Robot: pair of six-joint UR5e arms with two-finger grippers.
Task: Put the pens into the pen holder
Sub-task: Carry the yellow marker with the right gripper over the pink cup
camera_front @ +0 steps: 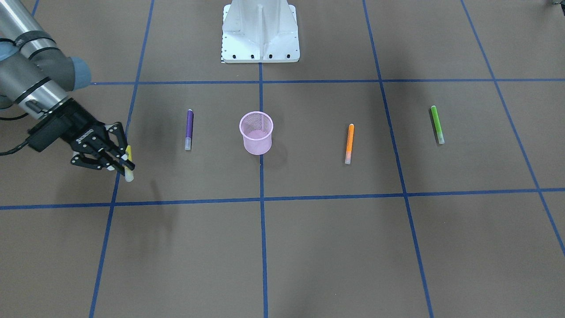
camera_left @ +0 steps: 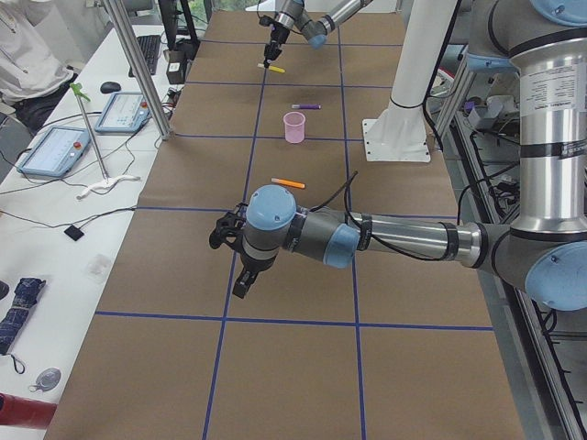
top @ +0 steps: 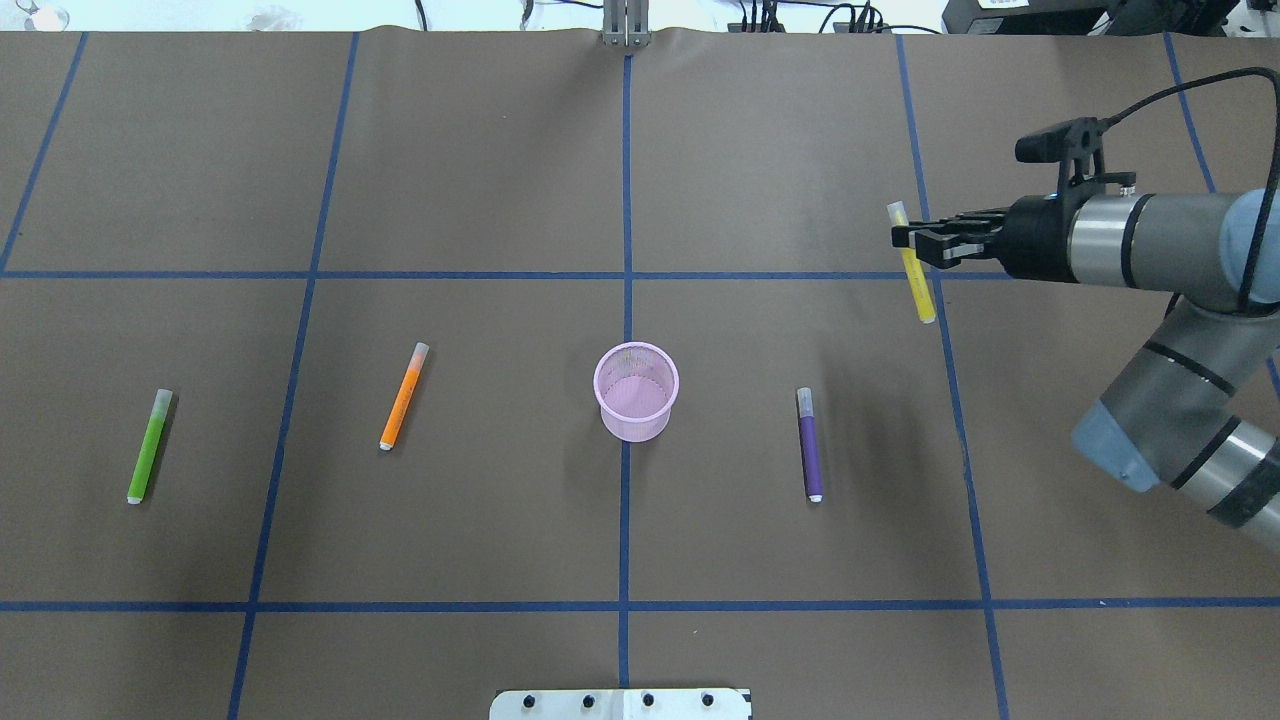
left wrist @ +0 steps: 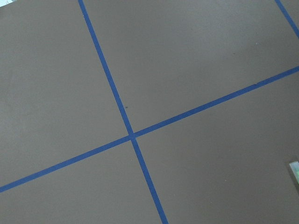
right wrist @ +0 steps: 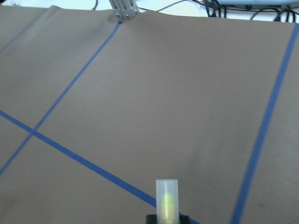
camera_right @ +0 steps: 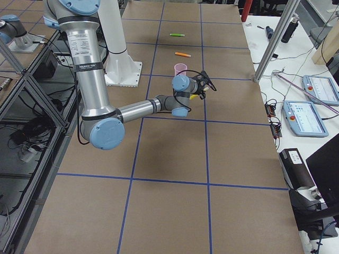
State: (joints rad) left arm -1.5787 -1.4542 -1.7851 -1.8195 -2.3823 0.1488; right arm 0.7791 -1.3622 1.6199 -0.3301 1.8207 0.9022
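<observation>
I will release the yellow pen with my right gripper inside the empty pink mesh pen holder (camera_front: 258, 133), between the purple and orange pens.
My right gripper (camera_front: 124, 164) (top: 906, 240) is shut on the yellow pen (camera_front: 129, 168) (top: 915, 272) and holds it above the table, out to the right of the pen holder. The pen's pale cap shows in the right wrist view (right wrist: 167, 198). The pink mesh pen holder (camera_front: 256, 132) (top: 636, 390) stands upright at the table's middle. The purple pen (camera_front: 189, 129) (top: 809, 443), orange pen (camera_front: 349, 143) (top: 403, 396) and green pen (camera_front: 437, 124) (top: 150, 445) lie flat on the table. My left gripper (camera_left: 237, 270) shows only in the exterior left view, above the table; I cannot tell whether it is open or shut.
Blue tape lines divide the brown table into squares. The white robot base (camera_front: 260, 35) (top: 620, 705) stands at the table's near edge. A metal post (camera_left: 138, 64) and tablets (camera_left: 55, 147) stand along the far side.
</observation>
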